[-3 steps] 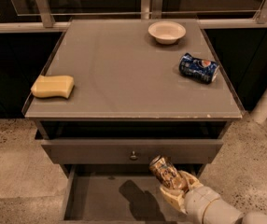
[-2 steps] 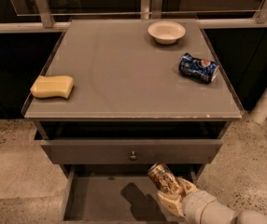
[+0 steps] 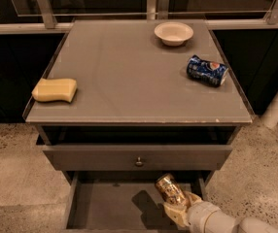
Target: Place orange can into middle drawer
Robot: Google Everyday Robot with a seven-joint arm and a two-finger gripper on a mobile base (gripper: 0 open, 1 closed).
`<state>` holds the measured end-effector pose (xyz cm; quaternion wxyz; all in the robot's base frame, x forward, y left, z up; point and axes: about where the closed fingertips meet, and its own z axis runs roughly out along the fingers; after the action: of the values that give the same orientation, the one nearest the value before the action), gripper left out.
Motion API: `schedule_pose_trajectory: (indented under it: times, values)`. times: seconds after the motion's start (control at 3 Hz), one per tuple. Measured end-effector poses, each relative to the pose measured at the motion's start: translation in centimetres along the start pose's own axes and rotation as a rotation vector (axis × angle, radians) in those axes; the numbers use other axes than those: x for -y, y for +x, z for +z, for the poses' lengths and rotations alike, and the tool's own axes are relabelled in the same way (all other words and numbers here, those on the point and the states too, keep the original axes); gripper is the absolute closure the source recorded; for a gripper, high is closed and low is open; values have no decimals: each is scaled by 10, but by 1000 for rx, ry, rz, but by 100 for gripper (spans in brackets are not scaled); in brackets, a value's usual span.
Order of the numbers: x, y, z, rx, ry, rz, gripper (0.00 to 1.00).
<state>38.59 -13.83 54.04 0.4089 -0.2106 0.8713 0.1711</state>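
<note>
Next, I open my gripper and let the orange can go on the middle drawer's grey bottom, close beside the dark shadow (image 3: 167, 201).
The orange can (image 3: 168, 189), golden with dark mottled print, is held tilted in my gripper (image 3: 178, 208) over the right part of the open middle drawer (image 3: 105, 205). The gripper is shut on the can's lower end, and the can's silvery top points up and to the left. The can casts a shadow on the drawer's flat grey floor. My white arm (image 3: 217, 220) comes in from the bottom right corner.
Above the open drawer is a shut grey drawer front with a small round knob (image 3: 138, 162). On the cabinet top lie a yellow sponge (image 3: 55, 90) at the left, a blue Pepsi can (image 3: 206, 71) on its side at the right, and a white bowl (image 3: 173, 33) at the back.
The gripper with the orange can has moved lower and slightly left, down toward the drawer floor. Nothing on the cabinet top has moved.
</note>
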Motion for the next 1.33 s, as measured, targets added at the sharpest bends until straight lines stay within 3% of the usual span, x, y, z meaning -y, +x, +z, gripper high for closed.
schedule_pose_trajectory:
  times: [0.67,1.0,1.33]
  values:
    - [19,79,68,-49,-146,169,100]
    - [26,100,88,-61,-186,223,100]
    - [26,104,89,-64,-188,227,81]
